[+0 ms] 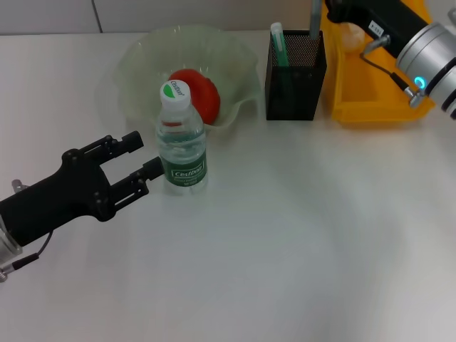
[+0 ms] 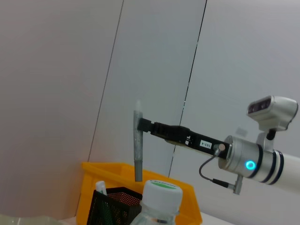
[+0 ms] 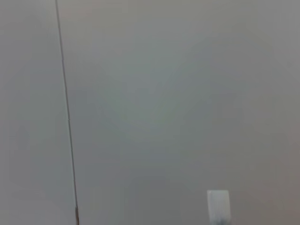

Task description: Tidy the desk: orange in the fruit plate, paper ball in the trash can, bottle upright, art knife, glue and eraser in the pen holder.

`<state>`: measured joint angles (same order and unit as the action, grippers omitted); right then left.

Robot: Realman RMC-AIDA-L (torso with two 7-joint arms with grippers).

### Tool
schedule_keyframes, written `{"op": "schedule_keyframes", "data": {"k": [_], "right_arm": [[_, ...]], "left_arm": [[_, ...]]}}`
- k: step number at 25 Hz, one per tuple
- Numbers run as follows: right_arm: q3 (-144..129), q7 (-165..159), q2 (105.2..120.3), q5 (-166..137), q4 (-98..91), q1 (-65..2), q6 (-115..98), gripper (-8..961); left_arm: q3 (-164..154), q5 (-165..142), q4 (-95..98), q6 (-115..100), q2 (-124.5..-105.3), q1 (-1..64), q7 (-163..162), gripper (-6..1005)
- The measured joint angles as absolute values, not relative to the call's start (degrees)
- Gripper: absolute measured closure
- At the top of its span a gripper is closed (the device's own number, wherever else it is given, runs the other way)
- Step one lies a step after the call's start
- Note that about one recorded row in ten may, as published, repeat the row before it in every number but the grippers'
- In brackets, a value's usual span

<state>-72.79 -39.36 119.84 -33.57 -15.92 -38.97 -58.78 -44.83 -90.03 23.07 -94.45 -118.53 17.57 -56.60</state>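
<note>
Next, my right gripper lets go of the grey art knife inside the black mesh pen holder (image 1: 282,63), next to the glue stick.
The clear bottle (image 1: 182,139) with a green label stands upright on the desk; its cap shows in the left wrist view (image 2: 161,193). My left gripper (image 1: 146,157) is open just left of it, fingers apart from it. The orange (image 1: 196,92) lies in the translucent fruit plate (image 1: 135,64). My right gripper (image 1: 326,8) is shut on the grey art knife (image 2: 137,145) and holds it upright over the black mesh pen holder (image 1: 296,71), its lower end at the rim. A green-and-white glue stick (image 1: 278,41) stands in the holder. The eraser is not visible.
A yellow bin (image 1: 370,100) stands right of the pen holder with a pale paper ball (image 1: 350,35) inside. The right arm (image 1: 427,57) reaches over the bin. The right wrist view shows a wall and, at the bottom edge, a pale end of what is likely the art knife.
</note>
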Motion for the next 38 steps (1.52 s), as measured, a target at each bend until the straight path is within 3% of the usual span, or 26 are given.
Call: {"op": "schedule_keyframes", "data": {"k": [22, 33, 37, 38], "right_arm": [[-75.9, -32.75, 119.89, -30.72, -10.53, -41.05, -59.84, 835], [-75.86, -34.13, 119.88, -30.64, -10.59, -40.82, -60.78, 668], [-76.08, -38.37, 119.5, -31.09, -11.43, -39.24, -64.0, 502], [-76.8, -43.59, 118.5, -33.71, -13.43, -37.21, -66.41, 461]], "left_arm": [[-44.94, -89.38, 21.34, -93.98, -118.74, 19.09, -57.05, 388], [-44.82, -89.18, 20.92, -93.81, -118.71, 19.15, -56.64, 388], [-44.82, -88.95, 21.17, -94.18, -118.5, 19.08, -56.65, 388], [-44.82, -88.91, 21.26, -94.48, -118.43, 19.0, -56.72, 388]]}}
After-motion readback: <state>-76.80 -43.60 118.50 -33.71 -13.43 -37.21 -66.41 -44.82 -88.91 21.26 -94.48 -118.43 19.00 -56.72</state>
